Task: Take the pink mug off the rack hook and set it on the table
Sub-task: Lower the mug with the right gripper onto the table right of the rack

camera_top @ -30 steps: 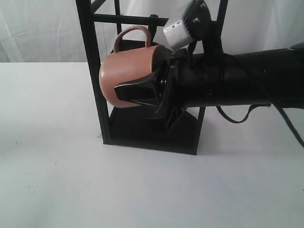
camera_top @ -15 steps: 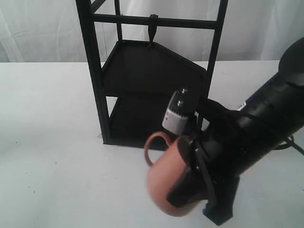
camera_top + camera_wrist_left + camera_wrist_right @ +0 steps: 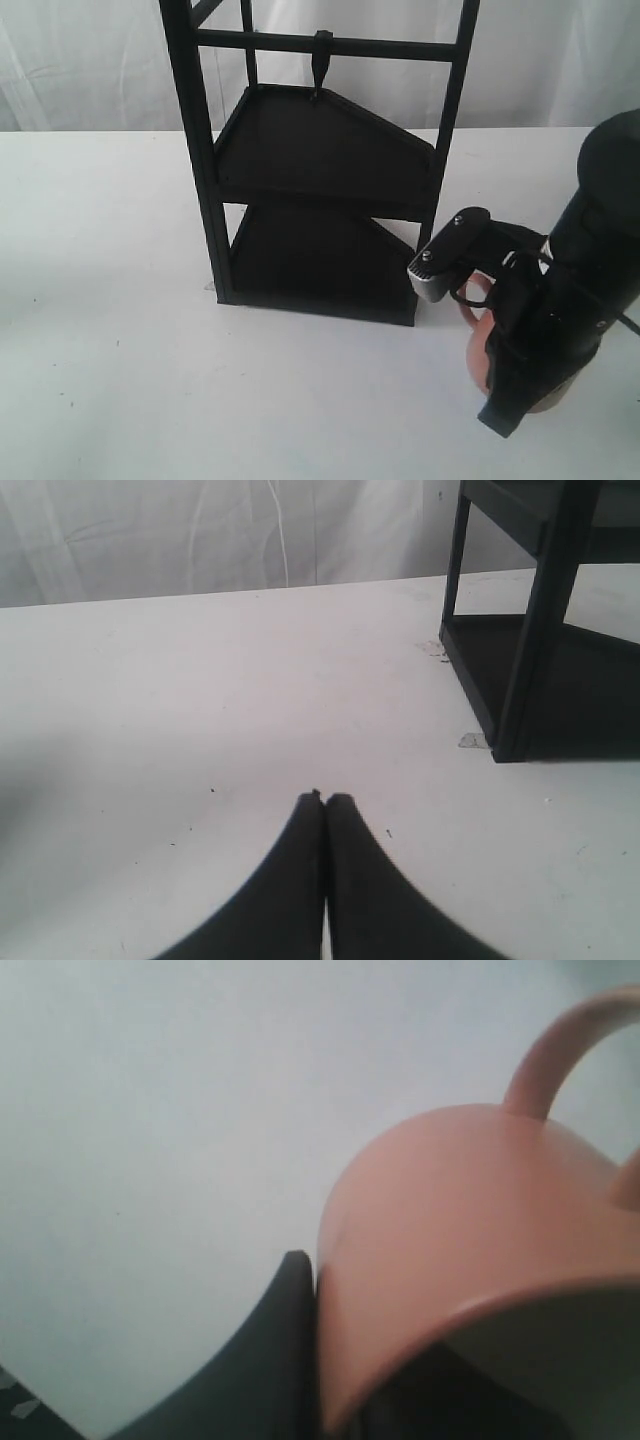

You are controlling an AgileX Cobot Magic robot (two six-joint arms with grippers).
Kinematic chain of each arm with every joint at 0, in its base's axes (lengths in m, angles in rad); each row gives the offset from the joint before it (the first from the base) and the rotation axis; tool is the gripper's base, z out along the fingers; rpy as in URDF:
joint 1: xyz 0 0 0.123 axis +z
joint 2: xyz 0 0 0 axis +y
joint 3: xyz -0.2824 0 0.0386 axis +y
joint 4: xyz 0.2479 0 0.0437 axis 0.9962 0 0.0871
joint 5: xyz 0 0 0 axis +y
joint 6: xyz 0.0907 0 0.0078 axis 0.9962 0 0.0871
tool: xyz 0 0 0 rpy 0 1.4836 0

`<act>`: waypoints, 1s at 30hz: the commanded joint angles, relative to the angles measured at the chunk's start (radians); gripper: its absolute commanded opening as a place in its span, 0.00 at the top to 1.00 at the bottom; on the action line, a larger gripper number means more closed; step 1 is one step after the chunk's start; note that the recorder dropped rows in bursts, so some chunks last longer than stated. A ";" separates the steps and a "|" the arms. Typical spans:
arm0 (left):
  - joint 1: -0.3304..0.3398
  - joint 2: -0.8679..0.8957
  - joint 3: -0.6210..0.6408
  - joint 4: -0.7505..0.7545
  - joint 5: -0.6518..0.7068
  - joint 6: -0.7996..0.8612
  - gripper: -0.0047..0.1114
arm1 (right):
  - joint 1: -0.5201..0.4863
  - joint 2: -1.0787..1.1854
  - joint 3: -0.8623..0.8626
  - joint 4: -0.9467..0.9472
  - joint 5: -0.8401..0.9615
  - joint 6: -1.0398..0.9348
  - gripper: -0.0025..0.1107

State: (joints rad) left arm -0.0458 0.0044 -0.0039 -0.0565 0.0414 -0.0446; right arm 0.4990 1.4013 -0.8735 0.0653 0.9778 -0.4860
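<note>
My right gripper is going to set the pink mug down on the bare table [image 3: 514,420] in front and to the right of the rack's near right corner post. The mug is now low over the table.
The pink mug [image 3: 479,366] is low over the table [image 3: 150,380], in front of and to the right of the rack, mostly hidden behind my right gripper [image 3: 505,375]. That gripper is shut on the mug's wall. In the right wrist view one dark finger [image 3: 280,1360] presses the outside of the pink mug [image 3: 470,1220]; its loop handle [image 3: 560,1050] points away. Whether the mug touches the table I cannot tell. The rack hook [image 3: 322,62] hangs bare from the top crossbar. My left gripper [image 3: 325,798] is shut and empty above the table [image 3: 200,700].
The tall black two-shelf rack [image 3: 330,170] stands mid-table, close to the left of my right arm. Its lower corner post [image 3: 530,630] shows in the left wrist view. A white curtain hangs behind the table.
My right gripper carried the mug off the hook, down in front of the rack, then further right and low to the table. The hook now hangs bare.
</note>
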 commanded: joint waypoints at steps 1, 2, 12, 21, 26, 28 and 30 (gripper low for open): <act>0.003 -0.004 0.004 0.002 -0.003 -0.001 0.96 | -0.001 0.022 0.063 -0.022 -0.098 0.022 0.98; 0.003 -0.004 0.004 0.002 -0.003 -0.001 0.96 | -0.001 0.030 0.078 -0.022 -0.118 0.022 0.98; 0.003 -0.004 0.004 0.002 -0.003 -0.001 0.96 | -0.001 0.069 0.179 -0.020 -0.276 0.019 0.98; 0.003 -0.004 0.004 0.002 -0.003 -0.001 0.96 | -0.001 0.069 0.200 0.008 -0.279 0.019 0.93; 0.003 -0.004 0.004 0.002 -0.003 -0.001 0.96 | -0.001 0.069 0.217 0.008 -0.310 0.019 0.92; 0.003 -0.004 0.004 0.002 -0.003 -0.001 0.96 | -0.001 0.069 0.217 0.008 -0.312 0.019 0.92; 0.003 -0.004 0.004 0.002 -0.003 -0.001 0.96 | -0.001 0.069 0.219 0.010 -0.312 0.019 0.92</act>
State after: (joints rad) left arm -0.0458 0.0044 -0.0039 -0.0565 0.0414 -0.0446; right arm 0.4990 1.4702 -0.6655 0.0729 0.6917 -0.4707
